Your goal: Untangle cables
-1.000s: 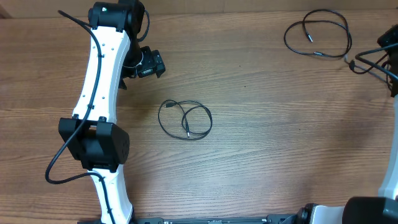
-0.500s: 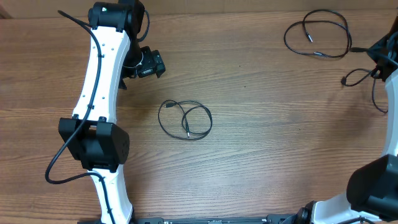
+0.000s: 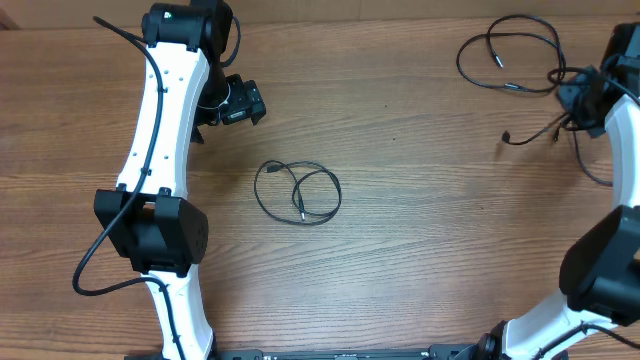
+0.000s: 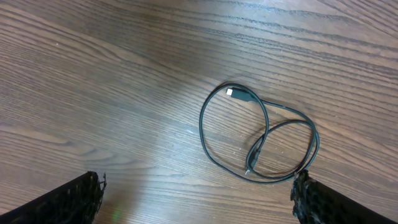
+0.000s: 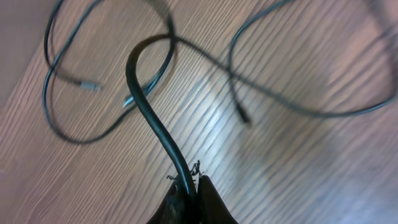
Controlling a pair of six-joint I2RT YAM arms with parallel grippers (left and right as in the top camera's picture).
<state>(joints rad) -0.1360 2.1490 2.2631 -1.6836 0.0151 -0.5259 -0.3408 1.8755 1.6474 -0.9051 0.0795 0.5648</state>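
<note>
I need to put this part of the third black cable down with my right gripper, as it crosses over its own plug end, and take the cable's bend (image 5: 373,107) past that crossing.
One black cable (image 3: 297,192) lies in a loose double loop mid-table; the left wrist view shows this cable (image 4: 261,137) just ahead of my left gripper (image 4: 196,205), which is open and empty. In the overhead view the left gripper (image 3: 236,102) hovers up-left of that loop. A second cable loop (image 3: 510,55) lies at the far right. My right gripper (image 3: 580,102) is beside it, shut on a third black cable (image 5: 155,118) that rises from between the right gripper (image 5: 193,186) fingers. Its loose plug end (image 3: 506,138) trails left on the table.
The wooden table (image 3: 420,250) carries nothing else. The white left arm (image 3: 165,110) stretches along the left side. The right arm (image 3: 615,260) comes up along the right edge, with its own thicker cabling near the held cord.
My right gripper has moved left and in from the table's right edge with the cable in it, and the cable's loose end has been drawn leftward. The left arm and middle loop have not moved.
</note>
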